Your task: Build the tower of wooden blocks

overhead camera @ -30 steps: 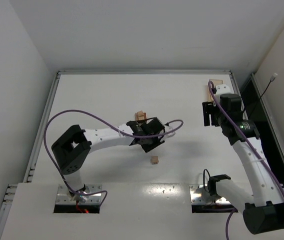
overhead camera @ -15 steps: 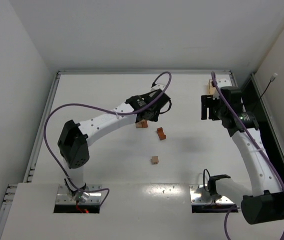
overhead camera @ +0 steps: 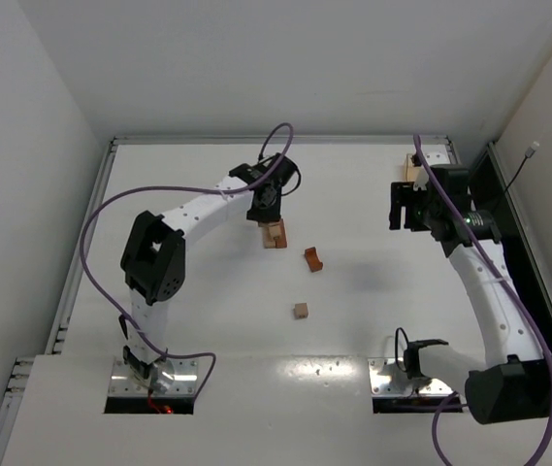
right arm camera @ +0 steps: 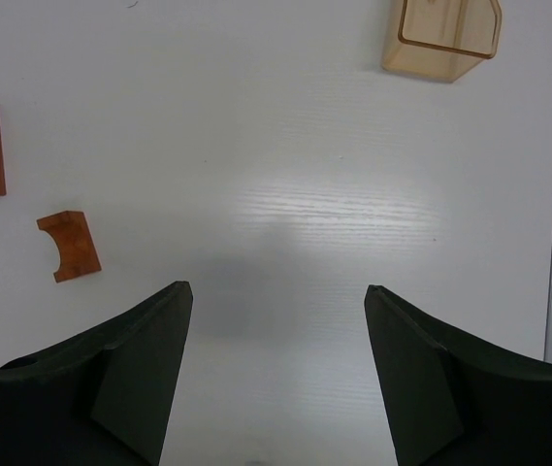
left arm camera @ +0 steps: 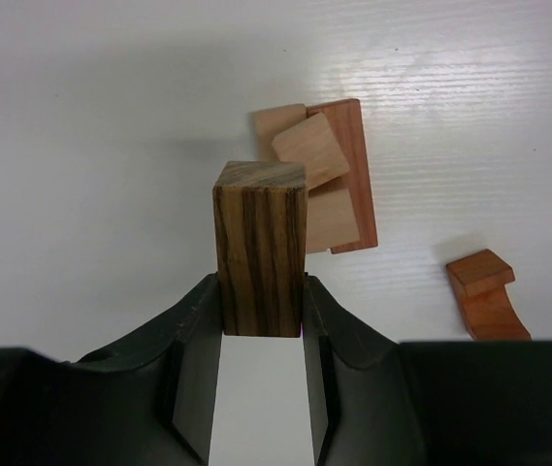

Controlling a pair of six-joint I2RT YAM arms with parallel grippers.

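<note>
The dark striped wood block, now held upright near the tower, will go down on top of the tower's stacked tan pieces (overhead camera: 275,233) (left arm camera: 322,183) from my left gripper.
My left gripper (left arm camera: 261,283) is shut on a dark striped wood block (left arm camera: 261,243), which stands upright out of the jaws. Just beyond it lies the tower (left arm camera: 326,184), a low stack of tan pieces on a reddish-brown bar. From above, the left gripper (overhead camera: 268,201) hangs just behind the tower (overhead camera: 275,235). A notched reddish block (overhead camera: 312,259) lies to the tower's right, and a small tan cube (overhead camera: 300,311) lies nearer the bases. My right gripper (right arm camera: 278,287) is open and empty above bare table, far right (overhead camera: 404,207).
A tan open-topped tray (right arm camera: 445,34) sits near the table's far right corner (overhead camera: 414,167), close to the right gripper. A raised rim (overhead camera: 276,140) runs along the table's far edge and both sides. The left arm's purple cable (overhead camera: 111,218) loops over the table's left half.
The left arm has swung from the table's middle to the far side with the dark block, ending just behind the tower. The right gripper has shifted slightly away from the bases.
</note>
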